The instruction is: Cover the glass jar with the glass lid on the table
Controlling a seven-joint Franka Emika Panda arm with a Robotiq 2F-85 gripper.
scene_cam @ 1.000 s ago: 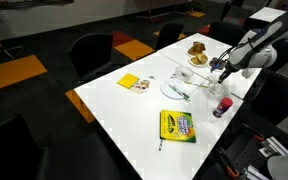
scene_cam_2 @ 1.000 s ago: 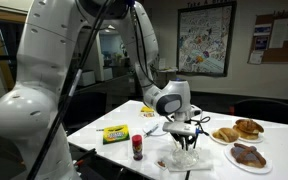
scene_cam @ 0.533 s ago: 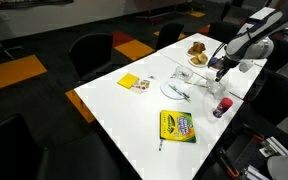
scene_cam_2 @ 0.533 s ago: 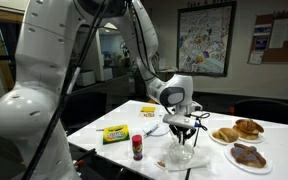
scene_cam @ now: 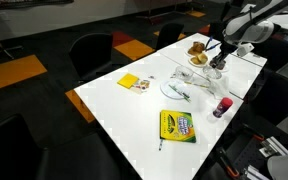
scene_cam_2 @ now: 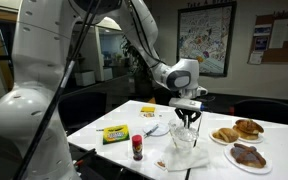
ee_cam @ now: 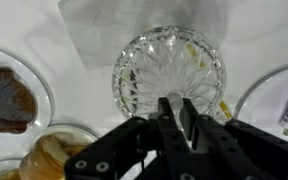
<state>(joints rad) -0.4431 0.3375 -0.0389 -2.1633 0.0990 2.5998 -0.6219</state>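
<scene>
My gripper will let go of the glass lid onto the glass jar's open top (scene_cam: 185, 70), which sits just behind the white plate with a marker and a green pen.
In the wrist view the round cut-glass lid (ee_cam: 144, 70) lies right under my gripper (ee_cam: 174, 108). The fingers (ee_cam: 189, 125) stand close together on a small pale part at the lid's centre. In both exterior views the gripper (scene_cam: 216, 63) (scene_cam_2: 187, 120) hangs above the white table (scene_cam: 124, 105) (scene_cam_2: 94, 128), near its far end. Faint clear glass (scene_cam_2: 183, 148) shows below the fingertips. I cannot separate the glass jar from the lid there. The jar does not show apart in the wrist view.
A grey napkin (ee_cam: 134, 25) lies under the glass. A red-capped dark bottle (scene_cam: 221, 106) (scene_cam_2: 137, 147) stands close by. Plates of pastries (scene_cam: 197, 49) (scene_cam_2: 239, 129) (ee_cam: 9, 95), a white plate with a marker and a green pen (scene_cam: 176, 90), a crayon box (scene_cam: 177, 126) (scene_cam_2: 115, 132) and a yellow pad (scene_cam: 129, 82) share the table.
My gripper has risen steadily from low over the table to well above it. The other objects have not moved.
</scene>
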